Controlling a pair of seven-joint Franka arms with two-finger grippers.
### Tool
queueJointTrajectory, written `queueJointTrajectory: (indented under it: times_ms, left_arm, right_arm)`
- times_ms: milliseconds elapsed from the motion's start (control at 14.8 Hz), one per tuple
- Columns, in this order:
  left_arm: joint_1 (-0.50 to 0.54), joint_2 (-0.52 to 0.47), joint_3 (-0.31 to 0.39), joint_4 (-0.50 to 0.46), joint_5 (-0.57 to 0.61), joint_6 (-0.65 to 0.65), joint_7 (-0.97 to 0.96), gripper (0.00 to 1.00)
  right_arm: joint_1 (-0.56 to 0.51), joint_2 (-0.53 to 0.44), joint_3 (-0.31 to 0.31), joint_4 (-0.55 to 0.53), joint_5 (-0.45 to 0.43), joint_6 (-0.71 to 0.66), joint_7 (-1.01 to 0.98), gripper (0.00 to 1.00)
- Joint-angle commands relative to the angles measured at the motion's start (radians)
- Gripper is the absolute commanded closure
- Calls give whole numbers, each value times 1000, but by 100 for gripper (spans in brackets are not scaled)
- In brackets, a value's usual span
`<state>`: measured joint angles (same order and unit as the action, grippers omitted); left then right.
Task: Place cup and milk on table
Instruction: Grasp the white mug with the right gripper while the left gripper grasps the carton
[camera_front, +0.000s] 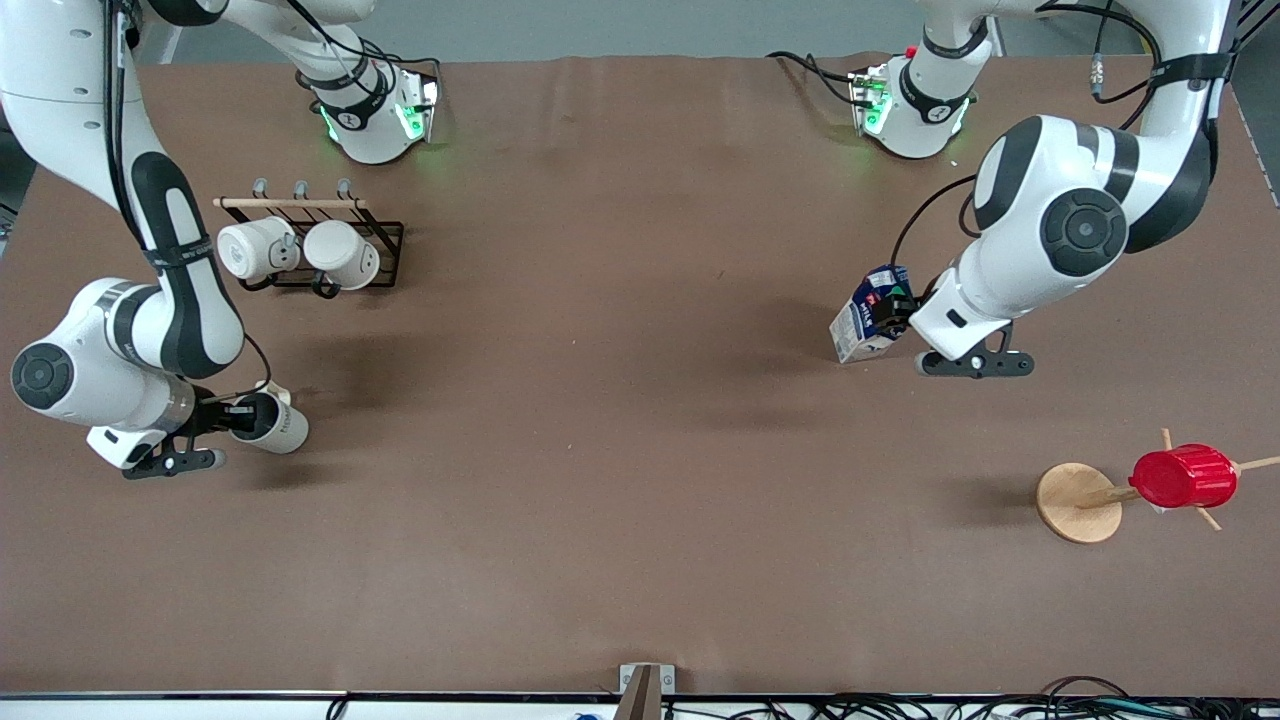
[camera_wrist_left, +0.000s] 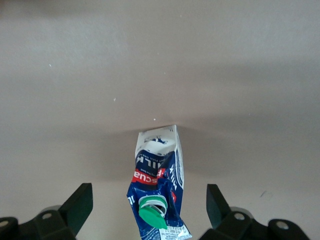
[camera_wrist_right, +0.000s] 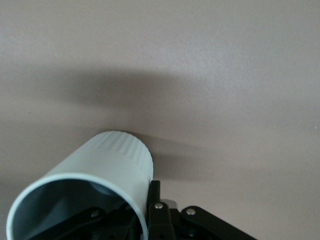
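Observation:
My right gripper needs to let go of the cream cup on the table midway (camera_front: 607, 377) between the black wire rack and the milk. The cream cup is now held low over the table.
The milk (camera_front: 868, 316), a blue and white carton with a red patch and a green cap, stands slightly tilted on the brown table (camera_front: 620, 450) toward the left arm's end. My left gripper (camera_front: 888, 312) is open around its top, and both fingers (camera_wrist_left: 80, 205) stand clear of the carton (camera_wrist_left: 159, 175). My right gripper (camera_front: 243, 416) is shut on the wall of the cream cup (camera_front: 275, 424), which it holds tilted with its mouth toward the wrist. The cup is low over the table toward the right arm's end. One finger (camera_wrist_right: 153, 197) presses the outside of the cup (camera_wrist_right: 107, 160).
A black wire rack (camera_front: 385, 250) with two white mugs (camera_front: 300, 252) stands farther from the front camera than the cup. A wooden peg stand (camera_front: 1078, 502) carrying a red ribbed cup (camera_front: 1185, 477) is nearer to the front camera than the milk.

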<state>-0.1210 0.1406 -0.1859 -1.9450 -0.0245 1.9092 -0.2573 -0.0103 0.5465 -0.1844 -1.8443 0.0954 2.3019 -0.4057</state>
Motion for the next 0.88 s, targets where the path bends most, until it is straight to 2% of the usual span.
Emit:
queueJointTrajectory:
  times_ms: [0,135,202,472,674,809]
  left_arm:
    - [4,-13,-9,-41,3,22,-16,0]
    - [3,-15,-9,-77,3,43,-22,0]
    - [3,-16,-14,-94,3,53,-34,0]
    - [4,-22,-24,-143,3,67,-40,0]
    - [4,-26,-23,-170,3,65,-42,0]
    - [6,-35,-24,-189,3,64,-42,0]
  right_arm:
    - [19,-20,16,20,17,-30,-18,100]
    - [50,-55,38,30,17,-64,7,100]
    - [56,-74,72,28,17,-74,58,100]
    - [82,-125,256,20,6,-110,428,100]
    - [151,-125,353,20,-3,-99,721,100]
    - [211,-122,407,23,-66,-81,946,100]
